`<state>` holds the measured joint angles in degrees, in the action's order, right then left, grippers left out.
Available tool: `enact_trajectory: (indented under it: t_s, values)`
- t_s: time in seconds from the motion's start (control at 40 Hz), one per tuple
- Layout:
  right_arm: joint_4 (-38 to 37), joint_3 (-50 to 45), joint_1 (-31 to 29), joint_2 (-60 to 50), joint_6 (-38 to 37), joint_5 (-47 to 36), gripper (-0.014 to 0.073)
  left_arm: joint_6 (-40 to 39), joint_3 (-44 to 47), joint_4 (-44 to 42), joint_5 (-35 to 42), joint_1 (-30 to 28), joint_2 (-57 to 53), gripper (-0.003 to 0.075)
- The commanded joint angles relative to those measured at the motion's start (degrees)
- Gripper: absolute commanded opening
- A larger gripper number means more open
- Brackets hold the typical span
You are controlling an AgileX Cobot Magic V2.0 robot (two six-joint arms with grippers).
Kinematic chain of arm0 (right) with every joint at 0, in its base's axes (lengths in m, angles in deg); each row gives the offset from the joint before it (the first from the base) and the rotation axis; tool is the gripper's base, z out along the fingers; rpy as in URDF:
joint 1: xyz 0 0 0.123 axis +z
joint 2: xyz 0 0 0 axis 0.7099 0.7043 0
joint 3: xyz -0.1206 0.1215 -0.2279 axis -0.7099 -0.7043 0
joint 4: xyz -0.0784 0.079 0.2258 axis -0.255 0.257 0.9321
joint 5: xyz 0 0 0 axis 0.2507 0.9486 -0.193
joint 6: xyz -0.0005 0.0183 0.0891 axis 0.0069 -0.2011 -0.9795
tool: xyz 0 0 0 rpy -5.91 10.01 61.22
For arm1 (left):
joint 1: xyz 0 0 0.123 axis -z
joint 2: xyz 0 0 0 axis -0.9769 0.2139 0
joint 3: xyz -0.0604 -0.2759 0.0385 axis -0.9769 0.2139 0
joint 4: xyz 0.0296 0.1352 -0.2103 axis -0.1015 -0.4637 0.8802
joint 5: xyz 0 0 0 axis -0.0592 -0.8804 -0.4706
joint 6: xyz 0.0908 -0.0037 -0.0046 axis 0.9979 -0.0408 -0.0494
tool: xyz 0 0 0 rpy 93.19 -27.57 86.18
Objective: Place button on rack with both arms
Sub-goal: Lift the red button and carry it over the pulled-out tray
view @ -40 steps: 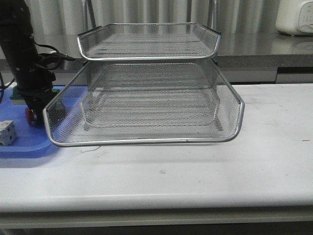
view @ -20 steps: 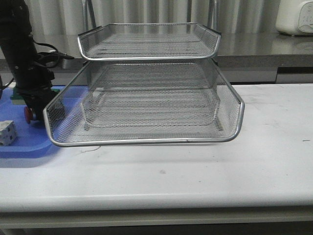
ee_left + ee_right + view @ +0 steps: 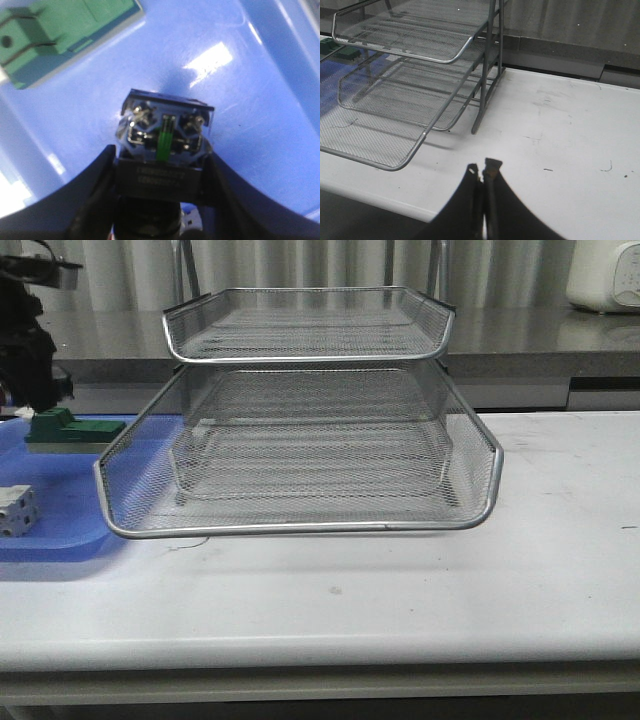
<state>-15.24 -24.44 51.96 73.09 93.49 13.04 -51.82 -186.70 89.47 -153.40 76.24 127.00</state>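
Observation:
My left gripper is going to let go of the button in the middle of the silver rack's lower mesh level (image 3: pixel 299 445). The button still hangs above the blue tray.
The button (image 3: pixel 165 127) hangs above the blue tray (image 3: pixel 260 100), its black body clamped between the fingers of my left gripper (image 3: pixel 159 152), with the clear terminal end and a green strip sticking out past the tips. In the front view only the raised left arm (image 3: pixel 25 340) shows at the far left, and the button is hidden there. The silver wire-mesh rack (image 3: pixel 300 528) stands mid-table with its tiers bare. My right gripper (image 3: pixel 484 167) is shut on nothing, over the white table beside the rack (image 3: pixel 445 60).
A green-and-beige block (image 3: pixel 65 428) and a small white block (image 3: pixel 15 510) lie on the blue tray (image 3: pixel 60 535) left of the rack. A grey counter runs behind the table, with a white appliance (image 3: pixel 605 275) at its right end.
My left arm has risen from the blue tray and moved left, taking the button up with it. The red head no longer shows by the rack's left corner.

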Motion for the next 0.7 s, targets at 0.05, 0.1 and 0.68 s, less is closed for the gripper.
enact_trajectory:
  t_s: [0.05,0.1,0.68]
  values:
    - [0.7,1.4,0.2,0.6,0.1,-4.7,-0.0060,-3.3,0.9,0.8,-3.4,0.0,-11.0,0.0174]
    - [0.7,1.4,0.2,0.6,0.1,-4.7,-0.0060,-3.7,2.4,0.8,-3.4,0.0,-13.4,0.0174]
    - [0.7,1.4,0.2,0.6,0.1,-4.7,-0.0060,-3.0,18.2,12.3,-3.4,12.1,-33.3,0.0174]
